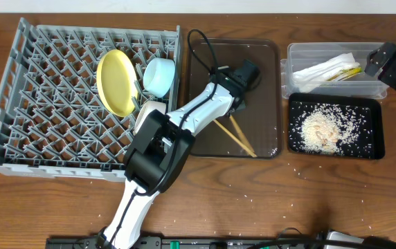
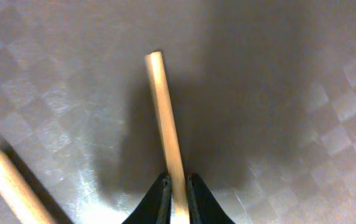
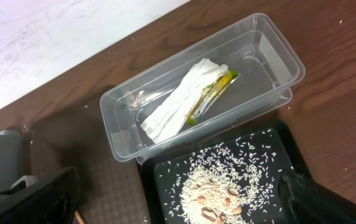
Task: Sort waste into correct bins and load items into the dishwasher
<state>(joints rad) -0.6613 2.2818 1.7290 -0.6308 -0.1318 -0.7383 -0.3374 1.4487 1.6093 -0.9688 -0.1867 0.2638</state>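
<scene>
Next, my left gripper sets the wooden chopstick down in the grey dish rack (image 1: 130,116) between the yellow plate and the white dish.
My left gripper (image 2: 178,193) is shut on one wooden chopstick (image 2: 163,118) low over the brown serving tray (image 1: 264,62). The second chopstick (image 2: 10,186) lies beside it. In the overhead view both chopsticks (image 1: 238,137) lie on the tray under the left gripper (image 1: 234,109). The grey dish rack (image 1: 18,104) holds the yellow plate (image 1: 117,83), the light blue bowl (image 1: 160,75) and a white dish (image 1: 149,111) partly hidden by the arm. My right gripper (image 3: 184,205) is open and empty above the bins. The clear tub (image 3: 119,134) holds the white napkin (image 3: 178,102) and a yellow-green wrapper (image 3: 214,93). The black tray (image 3: 150,180) holds rice crumbs (image 3: 221,186).
Loose rice grains (image 1: 302,169) lie scattered on the wooden table in front of the trays. The left arm (image 1: 156,149) stretches from the front edge over the rack's corner. A black cable (image 1: 201,45) loops over the brown tray.
</scene>
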